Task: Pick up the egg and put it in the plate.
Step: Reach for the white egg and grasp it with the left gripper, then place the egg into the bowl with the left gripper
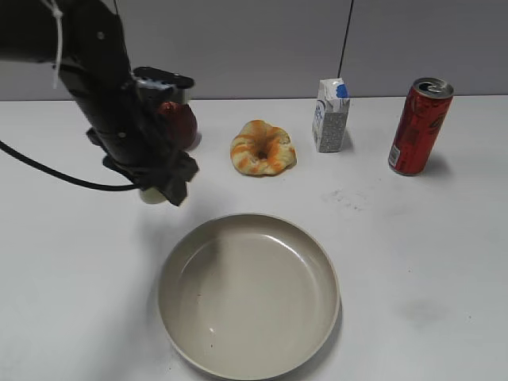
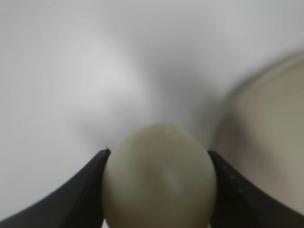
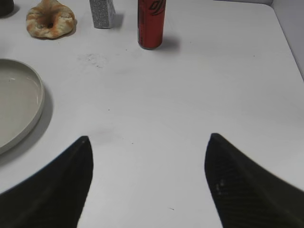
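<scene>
My left gripper releases the egg next, just off the beige plate's middle (image 1: 274, 287), toward the red can.
My left gripper (image 1: 163, 189) is shut on the pale cream egg (image 2: 159, 178), which fills the space between both black fingers in the left wrist view. In the exterior view only a pale sliver of the egg (image 1: 151, 195) shows under the jaws, just above the table, left of and behind the plate. The large beige plate (image 1: 325, 274) sits at the front centre, with nothing in it; its rim shows blurred at the right of the left wrist view (image 2: 266, 142). My right gripper (image 3: 148, 142) is open and holds nothing, over bare table right of the plate (image 3: 33, 111).
A dark red apple (image 1: 181, 123) sits behind my left arm. A glazed doughnut-shaped pastry (image 1: 262, 148), a small milk carton (image 1: 331, 117) and a red can (image 1: 419, 127) stand along the back. The right table edge (image 3: 287, 38) shows in the right wrist view.
</scene>
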